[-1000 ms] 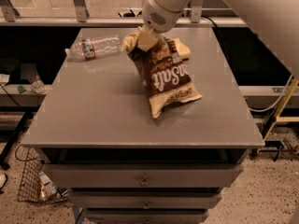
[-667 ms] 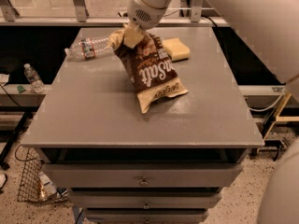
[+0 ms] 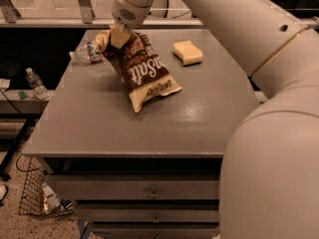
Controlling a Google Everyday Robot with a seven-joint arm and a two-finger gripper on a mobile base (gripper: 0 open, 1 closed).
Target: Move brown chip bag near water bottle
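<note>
The robot's gripper needs to release the brown chip bag, now hanging tilted over the table, on the grey table [image 3: 139, 66] between the yellow sponge and the water bottle.
The brown chip bag [image 3: 142, 69], brown and cream with white "Sea Salt" script, hangs tilted over the grey table [image 3: 149, 128], its lower corner near or on the top. My gripper [image 3: 118, 36] is shut on the bag's top edge, at the back left of the table. The water bottle [image 3: 84, 54], clear with a red, white and blue label, lies on its side at the table's back left edge, just left of the bag's top and partly hidden behind it.
A pale yellow sponge [image 3: 188, 52] lies at the back right of the table. My arm [image 3: 259, 49] fills the right side. A small upright bottle [image 3: 36, 83] stands on a low shelf at left. A wire basket [image 3: 37, 195] sits on the floor.
My gripper has carried the chip bag to the left, from beside the sponge toward the water bottle. The sponge is now uncovered. The camera view has not shifted.
</note>
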